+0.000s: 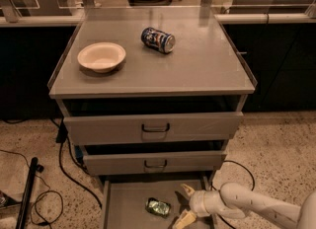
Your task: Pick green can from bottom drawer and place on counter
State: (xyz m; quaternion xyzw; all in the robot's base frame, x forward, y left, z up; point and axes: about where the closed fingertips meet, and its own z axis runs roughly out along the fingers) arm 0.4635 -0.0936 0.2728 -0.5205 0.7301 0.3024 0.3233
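Observation:
I should move my gripper in next and close it around the green can's end (165, 211) nearest the white arm, inside the open bottom drawer.
The green can (158, 207) lies on its side on the floor of the open bottom drawer (123, 198), near the middle. My gripper (183, 205) is inside the drawer just right of the can, open, with one finger (187, 190) at the back and one finger (183, 219) at the front. Its fingers do not touch the can. The white arm (247, 205) reaches in from the lower right. The counter (197, 65) is the grey top of the cabinet above.
A cream bowl (101, 57) and a blue-and-white can (158, 40) on its side sit on the counter. Two handled drawers (155, 127) above the bottom one stand slightly pulled out. Black cables (29, 193) lie on the floor at the left.

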